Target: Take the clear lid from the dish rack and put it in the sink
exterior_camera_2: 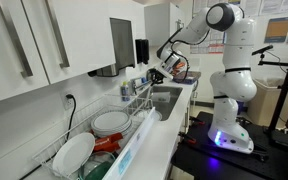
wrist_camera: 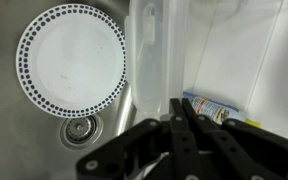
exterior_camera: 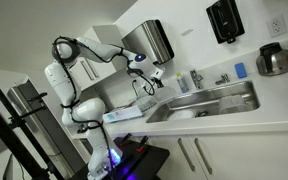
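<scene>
My gripper is going to set the clear lid down on the white plate with the dotted rim point(exterior_camera: 184, 113) point(wrist_camera: 74, 61) in the sink.
My gripper point(wrist_camera: 181, 104) is shut on the edge of the clear lid point(wrist_camera: 160, 48), which hangs on edge from the fingertips over the sink point(wrist_camera: 19, 140). In both exterior views the gripper point(exterior_camera: 150, 78) point(exterior_camera_2: 164, 70) is raised above the near end of the sink point(exterior_camera: 236, 104) point(exterior_camera_2: 170, 96). The dish rack point(exterior_camera_2: 134, 150) on its white tray holds white plates and stands beside the sink; it also shows in an exterior view point(exterior_camera: 124, 115) below the arm.
A white plate with a dotted rim point(wrist_camera: 72, 58) lies in the basin above the drain point(wrist_camera: 81, 130). A blue-labelled bottle stands by the sink. A steel pot point(exterior_camera: 276, 60) stands on the counter. A faucet point(exterior_camera: 222, 79) is behind the sink.
</scene>
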